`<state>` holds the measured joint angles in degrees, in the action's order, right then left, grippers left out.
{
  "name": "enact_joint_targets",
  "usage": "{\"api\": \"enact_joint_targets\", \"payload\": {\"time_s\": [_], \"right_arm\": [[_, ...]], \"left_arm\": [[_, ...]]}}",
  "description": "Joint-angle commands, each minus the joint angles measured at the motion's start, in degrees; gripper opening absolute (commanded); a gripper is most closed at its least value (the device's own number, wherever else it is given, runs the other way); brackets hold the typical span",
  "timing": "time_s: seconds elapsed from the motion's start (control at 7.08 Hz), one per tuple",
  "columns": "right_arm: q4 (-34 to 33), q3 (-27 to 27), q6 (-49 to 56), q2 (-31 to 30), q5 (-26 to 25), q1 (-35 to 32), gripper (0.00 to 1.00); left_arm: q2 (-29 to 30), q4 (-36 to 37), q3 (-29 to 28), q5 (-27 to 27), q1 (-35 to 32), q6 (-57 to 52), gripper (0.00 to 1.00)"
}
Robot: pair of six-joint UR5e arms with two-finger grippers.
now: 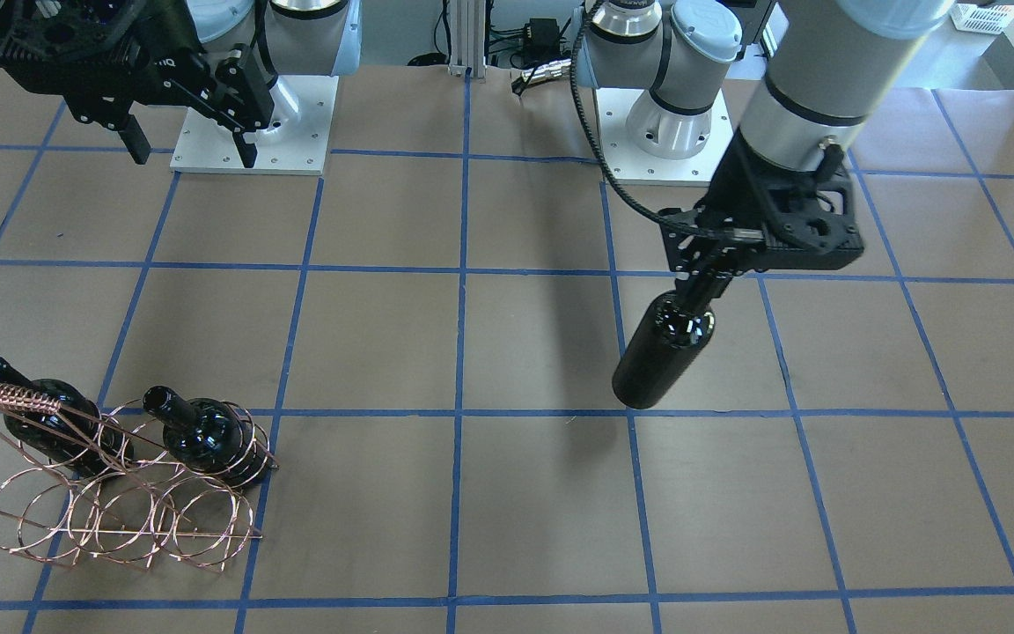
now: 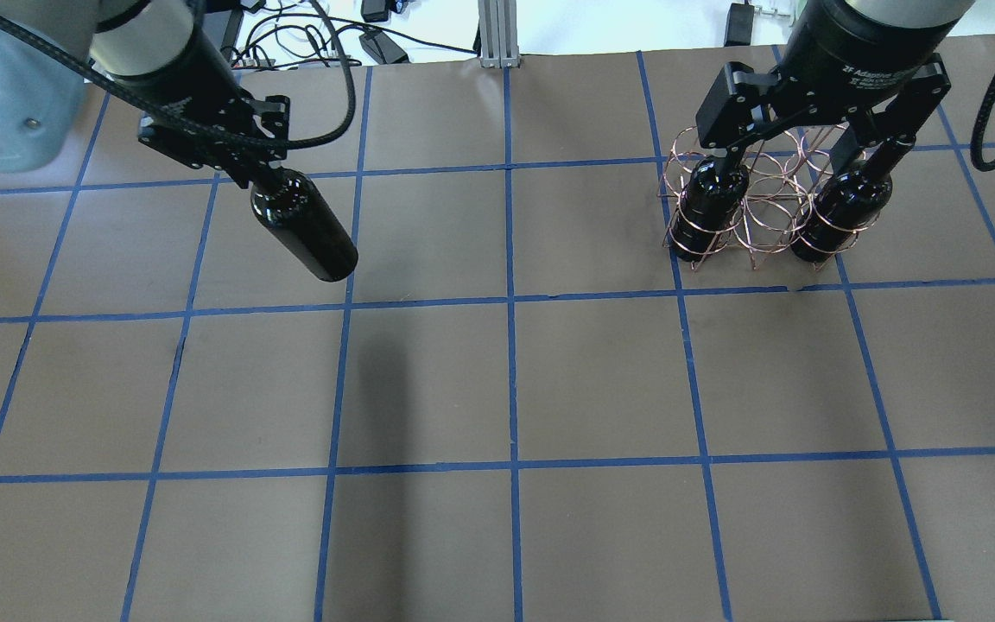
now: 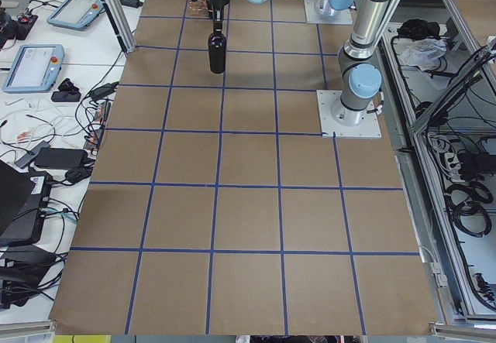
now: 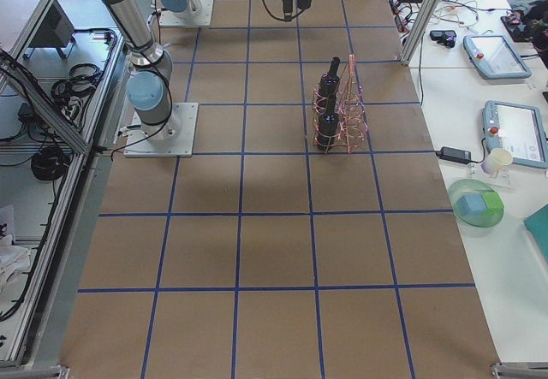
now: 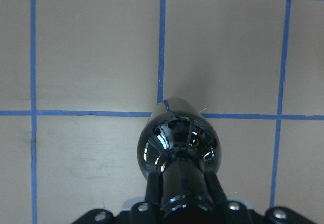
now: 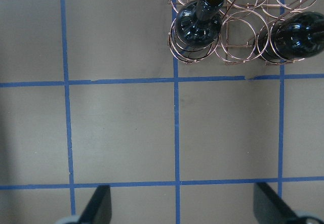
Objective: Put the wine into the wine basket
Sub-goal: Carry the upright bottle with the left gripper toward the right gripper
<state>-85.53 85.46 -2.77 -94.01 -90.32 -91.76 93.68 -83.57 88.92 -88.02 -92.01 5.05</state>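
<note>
Next, my left gripper sets the wine bottle, still held above the table, upright and lets go of it near the middle of the neighbouring blue-taped square (image 1: 550,357) (image 5: 216,159), towards the basket.
My left gripper (image 1: 708,280) is shut on the neck of a near-black wine bottle (image 1: 664,354) and holds it upright above the table, far from the basket. The bottle also shows in the overhead view (image 2: 306,229) and the left wrist view (image 5: 178,143). The copper wire wine basket (image 1: 120,515) stands on the table's other side and holds two look-alike bottles (image 1: 49,414) (image 1: 208,431) in its outer rings. The middle rings (image 2: 765,207) hold nothing. My right gripper (image 2: 808,147) is open and empty, high above bare table on the robot's side of the basket (image 6: 238,42).
The brown table (image 2: 506,389) has a grid of blue tape lines. The arm base plates (image 1: 252,123) (image 1: 661,132) sit at the robot's edge. A desk with tablets and cables runs along the table's edge across from the robot in the side views.
</note>
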Motion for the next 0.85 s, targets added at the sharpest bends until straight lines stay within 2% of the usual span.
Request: {"api": "enact_joint_targets", "payload": {"time_s": [0.0, 0.28, 0.71], "right_arm": [[0.01, 0.5, -0.04, -0.03, 0.05, 0.0, 1.0], [0.1, 0.85, 0.22, -0.21, -0.12, -0.09, 1.0], [-0.51, 0.94, 1.09, 0.06, -0.04, -0.09, 1.0]], "left_arm": [[-0.87, 2.77, 4.32, -0.13, -7.89, 9.85, 0.0], [-0.52, 6.21, 8.53, -0.49, -11.87, 11.65, 0.0], [0.71, 8.6, 11.1, -1.71, -11.88, 11.04, 0.0]]}}
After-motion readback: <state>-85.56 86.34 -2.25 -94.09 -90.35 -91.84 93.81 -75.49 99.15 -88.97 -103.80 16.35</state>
